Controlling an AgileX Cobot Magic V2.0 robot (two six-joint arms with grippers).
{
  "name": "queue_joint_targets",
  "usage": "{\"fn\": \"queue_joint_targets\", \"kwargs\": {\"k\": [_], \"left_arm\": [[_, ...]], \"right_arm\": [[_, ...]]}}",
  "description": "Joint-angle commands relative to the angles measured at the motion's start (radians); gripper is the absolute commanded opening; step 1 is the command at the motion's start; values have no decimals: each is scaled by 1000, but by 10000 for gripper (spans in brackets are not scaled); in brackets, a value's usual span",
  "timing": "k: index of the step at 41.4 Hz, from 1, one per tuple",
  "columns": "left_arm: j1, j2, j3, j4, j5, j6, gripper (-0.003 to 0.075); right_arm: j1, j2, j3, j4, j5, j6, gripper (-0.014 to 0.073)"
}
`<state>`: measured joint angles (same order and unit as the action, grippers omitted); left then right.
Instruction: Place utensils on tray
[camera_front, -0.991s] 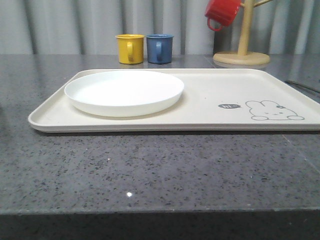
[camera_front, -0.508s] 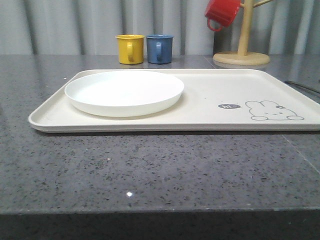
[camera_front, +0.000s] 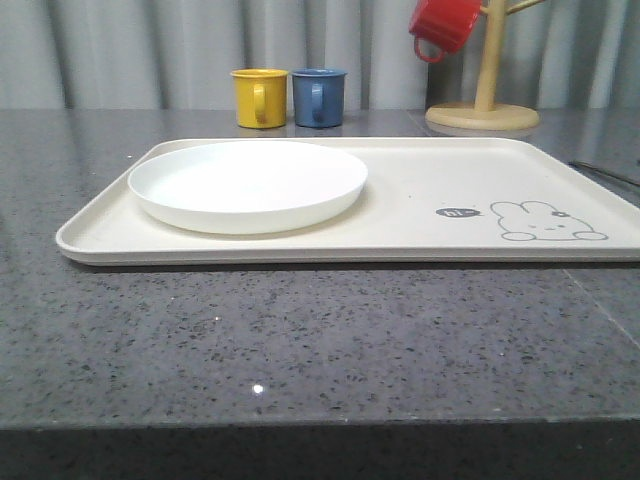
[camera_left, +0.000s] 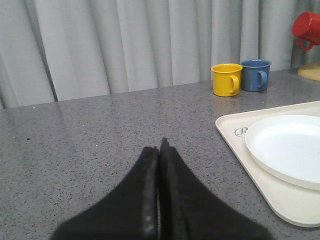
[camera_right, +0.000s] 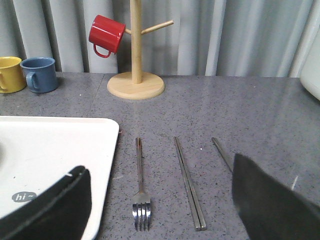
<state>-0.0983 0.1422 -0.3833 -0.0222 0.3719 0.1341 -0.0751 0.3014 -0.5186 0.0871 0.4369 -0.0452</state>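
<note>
I should move my right gripper next to the middle of the silver fork's handle (camera_front: 628, 181) (camera_right: 140, 171), beside the cream tray, and close it there.
Beside the cream tray's (camera_right: 55, 142) right edge, on the grey counter, lie a silver fork (camera_right: 141, 192), a pair of slim metal chopsticks (camera_right: 188, 182) and a spoon handle (camera_right: 221, 152), all parallel. The spoon's far part is hidden behind one finger. My right gripper (camera_right: 159, 165) hangs open above the fork and chopsticks, holding nothing. The round white plate (camera_front: 248, 184) rests on the left part of the tray (camera_front: 420, 235). My left gripper (camera_left: 160, 147) is shut and empty over bare counter, left of the tray (camera_left: 235, 131) and plate (camera_left: 287, 147).
A yellow mug (camera_front: 259, 97) and a blue mug (camera_front: 319, 96) stand behind the tray. At the back right a wooden mug tree (camera_front: 484, 112) carries a red mug (camera_front: 443, 24). A grey curtain closes off the rear. The counter's front edge runs near the camera.
</note>
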Motion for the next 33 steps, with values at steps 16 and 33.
{"fn": "queue_joint_targets", "kwargs": {"k": [16, 33], "left_arm": [[2, 11, -26, -9, -83, -11, -19], [2, 11, -26, -9, -83, -11, -19]], "right_arm": [[-2, 17, -34, 0, -87, -4, 603], [-2, 26, -34, 0, -83, -4, 465]]}}
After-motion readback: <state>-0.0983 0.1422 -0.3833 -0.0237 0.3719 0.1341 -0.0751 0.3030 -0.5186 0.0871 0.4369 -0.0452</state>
